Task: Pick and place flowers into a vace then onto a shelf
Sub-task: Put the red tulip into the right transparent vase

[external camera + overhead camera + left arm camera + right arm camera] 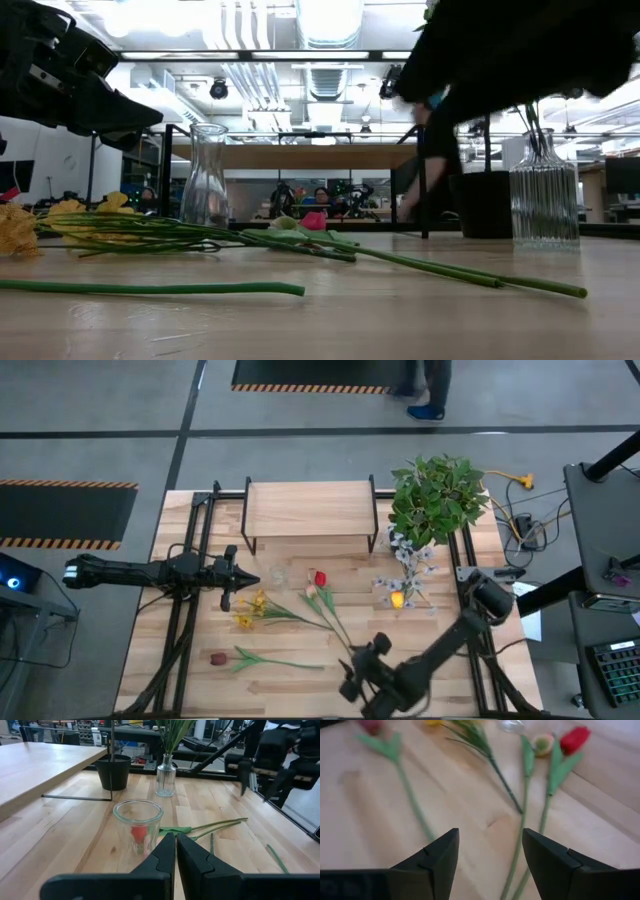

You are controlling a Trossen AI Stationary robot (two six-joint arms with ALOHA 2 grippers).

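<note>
I need to pull the red tulip clear with my right gripper before taking it by its leaves [559, 774], because its stem lies close beside the pale tulip's stem.
Loose flowers lie flat on the table: yellow ones [250, 610], a red tulip [320, 578], a pale tulip [312, 592] and a maroon one [218, 658]. A clear glass vase [278, 575] stands upright in front of the shelf [310, 510]. My left gripper [250, 578] is shut and points level at the vase [137, 822] from the table's left, just short of it. My right gripper [358, 672] is open and hovers near the near edge, above the lower ends of the tulip stems [520, 855]. The red tulip [575, 739] and the pale tulip [543, 742] lie ahead of it.
A bushy potted plant [435, 495] stands at the far right. In front of it a ribbed glass vase [400, 595] holds white-lilac sprays. The black legs of the shelf [75, 797] stand behind the clear vase. Bare table lies at the near left. A person's feet show beyond the table's far edge.
</note>
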